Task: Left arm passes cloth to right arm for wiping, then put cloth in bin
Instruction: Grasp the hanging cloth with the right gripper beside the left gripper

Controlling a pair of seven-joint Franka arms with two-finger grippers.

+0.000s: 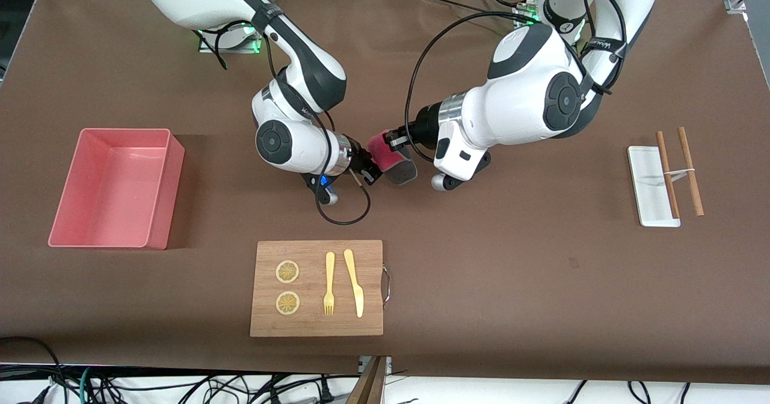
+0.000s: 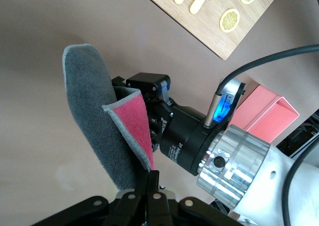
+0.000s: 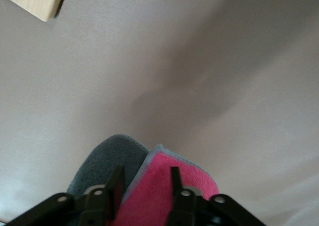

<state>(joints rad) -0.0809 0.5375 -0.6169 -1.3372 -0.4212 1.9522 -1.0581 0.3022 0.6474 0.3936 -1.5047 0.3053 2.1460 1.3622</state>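
Observation:
The cloth's pink side lies loose between the open fingers of my right gripper, so my right gripper should move inward toward my left gripper and pinch a fold (image 1: 386,151).
The cloth (image 1: 390,153), crimson-pink with a dark grey underside, hangs folded in the air over the middle of the table. My left gripper (image 1: 398,141) is shut on one edge of it; the left wrist view shows the closed fingers (image 2: 152,175) pinching the cloth (image 2: 94,116). My right gripper (image 1: 370,166) is at the cloth's other side, open, with the pink face (image 3: 164,186) between its spread fingers (image 3: 146,172). It also shows in the left wrist view (image 2: 144,89). The pink bin (image 1: 162,205) stands empty toward the right arm's end.
A wooden cutting board (image 1: 313,326) with two lemon slices, a fork and a knife lies nearer the front camera than the grippers. A white rack (image 1: 646,178) with two wooden bars lies toward the left arm's end.

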